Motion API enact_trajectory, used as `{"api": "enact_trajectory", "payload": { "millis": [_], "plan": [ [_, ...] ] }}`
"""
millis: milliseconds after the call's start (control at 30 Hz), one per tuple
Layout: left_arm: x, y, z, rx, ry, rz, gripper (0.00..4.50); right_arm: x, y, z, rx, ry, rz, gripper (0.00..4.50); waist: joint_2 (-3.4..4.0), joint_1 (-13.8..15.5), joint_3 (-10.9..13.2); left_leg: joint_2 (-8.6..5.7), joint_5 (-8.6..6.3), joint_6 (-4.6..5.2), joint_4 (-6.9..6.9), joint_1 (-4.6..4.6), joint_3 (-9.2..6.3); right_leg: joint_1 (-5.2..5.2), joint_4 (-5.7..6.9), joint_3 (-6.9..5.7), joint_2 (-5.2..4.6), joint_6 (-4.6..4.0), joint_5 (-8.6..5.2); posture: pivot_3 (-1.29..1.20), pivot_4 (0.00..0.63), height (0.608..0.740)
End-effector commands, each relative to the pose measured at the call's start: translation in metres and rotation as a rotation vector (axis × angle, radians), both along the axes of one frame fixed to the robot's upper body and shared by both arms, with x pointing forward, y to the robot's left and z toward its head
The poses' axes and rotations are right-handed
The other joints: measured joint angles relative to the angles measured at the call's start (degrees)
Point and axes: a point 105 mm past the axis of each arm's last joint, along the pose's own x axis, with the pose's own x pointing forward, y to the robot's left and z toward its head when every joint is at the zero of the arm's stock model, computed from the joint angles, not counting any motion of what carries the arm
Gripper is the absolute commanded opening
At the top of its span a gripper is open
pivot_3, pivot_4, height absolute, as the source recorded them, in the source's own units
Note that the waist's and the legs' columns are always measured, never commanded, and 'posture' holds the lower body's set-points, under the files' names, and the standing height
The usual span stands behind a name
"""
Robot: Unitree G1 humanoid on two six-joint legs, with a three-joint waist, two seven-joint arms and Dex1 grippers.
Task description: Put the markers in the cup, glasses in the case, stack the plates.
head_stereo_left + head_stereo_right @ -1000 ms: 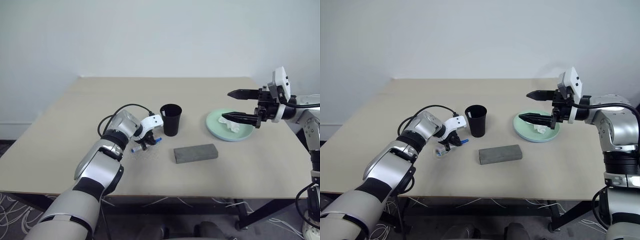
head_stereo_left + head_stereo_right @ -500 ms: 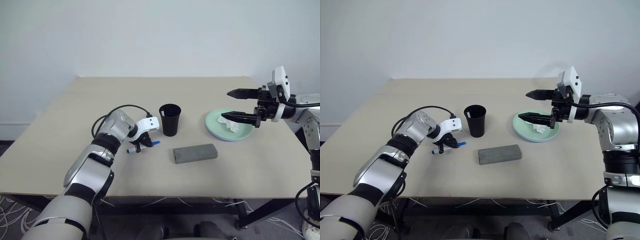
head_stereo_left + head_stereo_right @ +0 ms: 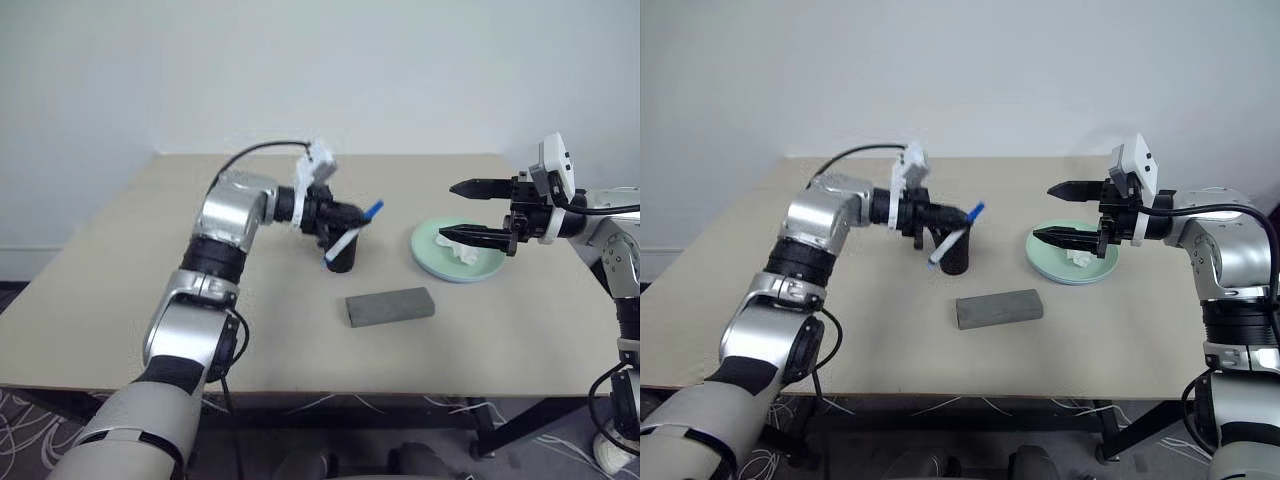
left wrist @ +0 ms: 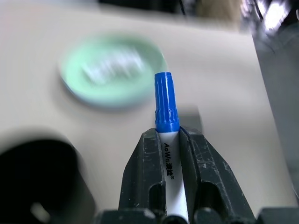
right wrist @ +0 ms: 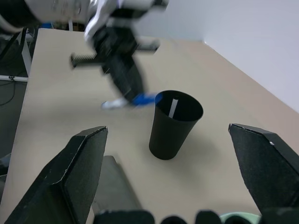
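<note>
Next, the left gripper releases the blue-capped marker inside the black cup (image 3: 344,223) (image 4: 41,186), next to the body of the slim white marker.
My left gripper (image 3: 340,216) is shut on the white barrel of the blue-capped marker (image 3: 352,236) and holds it off the table, slanted, right in front of the black cup (image 3: 343,262). In the left wrist view the marker (image 4: 167,106) sits clamped between the two fingers (image 4: 145,168). A slim white barrel (image 5: 174,107) shows inside the cup (image 5: 175,126). My right gripper (image 3: 447,212) hangs wide open above the pale mint plate (image 3: 432,259), holding nothing. The grey case (image 3: 391,306) lies closed nearer the front edge. The glasses are out of view.
A crumpled white tissue (image 3: 460,249) lies on the plate. The beige table (image 3: 150,260) ends at a white wall behind. My left arm's black cable (image 3: 262,150) arcs above the wrist.
My left gripper has lifted the blue-capped marker off the table, up and to the right beside the cup, turning from pointing down to nearly level. The right arm kept still.
</note>
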Motion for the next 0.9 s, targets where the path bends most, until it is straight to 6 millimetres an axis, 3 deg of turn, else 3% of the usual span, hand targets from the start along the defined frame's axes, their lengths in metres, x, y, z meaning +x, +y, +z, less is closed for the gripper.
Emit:
{"api": "enact_trajectory", "payload": {
  "millis": [33,200,433,600,900],
  "plan": [
    [0.017,0.003,0.033,-0.163,-0.067,0.103,0.09,0.000,0.001,0.017,0.011,-0.068,0.005,4.50,0.00,-0.14,0.00,0.00,0.01,0.01,0.00,0.00,0.00,0.00,0.00,0.00,0.00,0.00,0.00,0.00,0.000,0.732],
    [0.036,0.005,0.044,-0.286,-0.126,0.229,0.09,0.000,0.001,0.017,0.013,-0.070,0.006,4.50,-0.01,-0.05,0.00,-0.01,-0.01,-0.03,0.00,0.00,0.00,0.00,-0.01,0.00,-0.02,0.01,0.01,0.00,0.000,0.732],
    [0.063,0.012,0.034,-0.379,-0.245,0.496,0.09,-0.001,0.001,0.017,0.015,-0.072,0.005,4.50,-0.02,0.37,0.01,-0.11,-0.06,-0.11,0.02,-0.05,-0.02,0.02,-0.05,0.01,-0.08,0.01,0.02,0.00,0.000,0.732],
    [0.067,0.015,0.017,-0.392,-0.247,0.577,0.09,-0.001,0.000,0.018,0.017,-0.074,0.004,4.50,-0.03,0.36,0.00,-0.16,-0.06,-0.10,0.02,-0.06,-0.01,0.02,-0.05,0.01,-0.08,0.01,0.02,0.00,0.000,0.732],
    [0.064,0.012,-0.008,-0.369,-0.228,0.575,0.09,-0.002,0.000,0.019,0.017,-0.079,0.001,4.50,-0.03,0.35,0.00,-0.25,-0.06,-0.10,0.05,-0.06,0.00,0.03,-0.03,0.00,-0.07,0.03,0.03,0.00,0.000,0.732]
  ]
}}
